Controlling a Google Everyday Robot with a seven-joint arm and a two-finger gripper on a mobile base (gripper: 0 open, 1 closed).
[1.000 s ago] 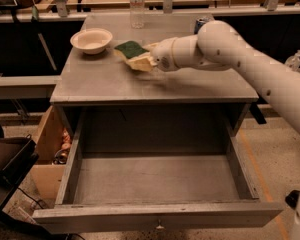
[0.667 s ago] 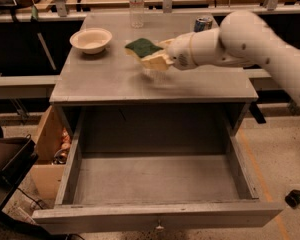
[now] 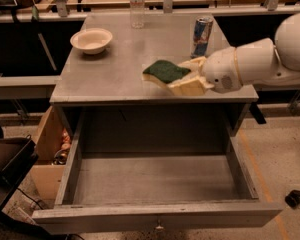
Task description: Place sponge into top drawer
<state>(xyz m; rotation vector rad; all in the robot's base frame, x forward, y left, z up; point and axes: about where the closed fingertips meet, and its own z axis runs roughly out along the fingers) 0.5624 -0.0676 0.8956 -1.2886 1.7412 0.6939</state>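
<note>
Next, I release the sponge, now held just above the cabinet top, at the back middle of the open drawer [image 3: 143,145], below the front edge of the cabinet top.
The sponge [image 3: 164,72], dark green on top with a pale yellow body, is held in my gripper [image 3: 186,79], whose cream fingers [image 3: 190,87] are shut on its right end. The gripper reaches in from the right and holds the sponge just above the cabinet top's front right part. The top drawer [image 3: 155,215] of the grey cabinet is pulled wide open below, its grey floor bare, with a small knob at the centre of its front panel.
A cream bowl [image 3: 91,40] sits at the back left of the cabinet top [image 3: 110,79]. A clear bottle [image 3: 137,5] stands at the back centre and a blue-and-silver can [image 3: 202,36] behind the gripper. A cardboard box [image 3: 50,149] stands left of the drawer.
The gripper with the sponge has lifted off the cabinet top and moved right and forward, toward the cabinet's front edge.
</note>
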